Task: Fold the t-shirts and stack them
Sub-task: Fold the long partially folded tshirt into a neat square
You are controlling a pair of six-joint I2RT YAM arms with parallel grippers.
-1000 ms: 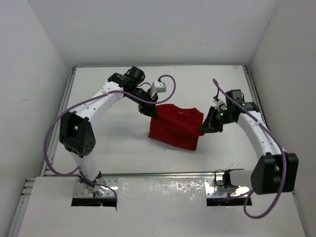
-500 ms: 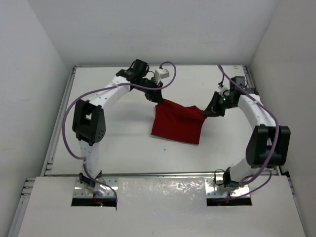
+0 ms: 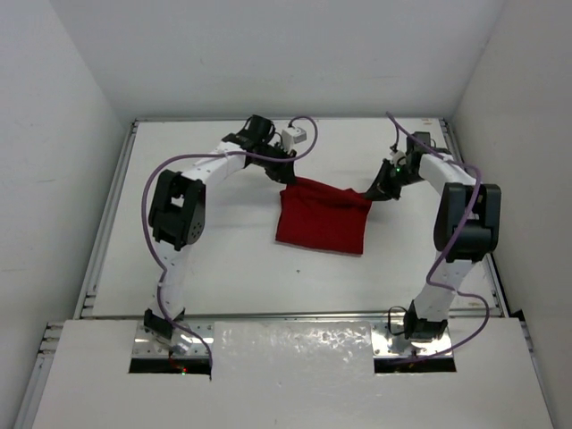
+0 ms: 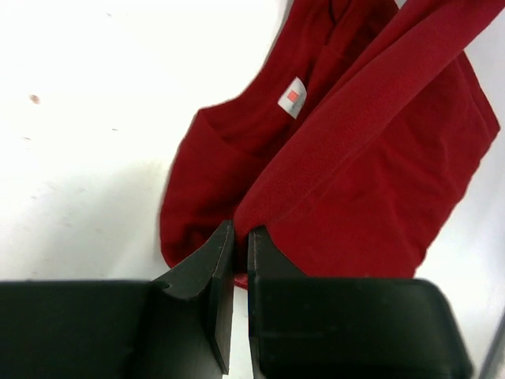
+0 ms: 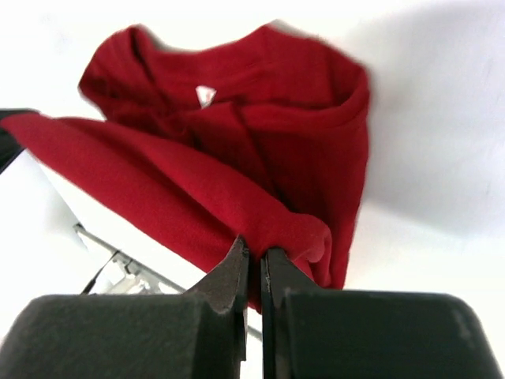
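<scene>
Next, my left gripper releases the far corner of the t-shirt on the white table a little closer to the back wall [image 3: 273, 172].
The dark red t-shirt [image 3: 323, 219] lies partly folded on the white table, toward the back. My left gripper [image 3: 286, 179] is shut on its far left corner, and my right gripper [image 3: 373, 193] is shut on its far right corner. The edge between them is stretched and lifted. In the left wrist view the shirt [image 4: 355, 158] hangs from my left gripper [image 4: 241, 237], with a small white neck label [image 4: 293, 96] showing. In the right wrist view the shirt [image 5: 237, 158] bunches at my right gripper [image 5: 254, 251].
The white table [image 3: 179, 259] has raised rails along its left [image 3: 105, 214] and right [image 3: 465, 179] sides and white walls behind. Purple cables loop over both arms. A metal plate [image 3: 295, 344] runs along the near edge by the arm bases.
Both grippers have carried the shirt's held edge toward the back of the table. The shirt has settled flatter and moved back with them.
</scene>
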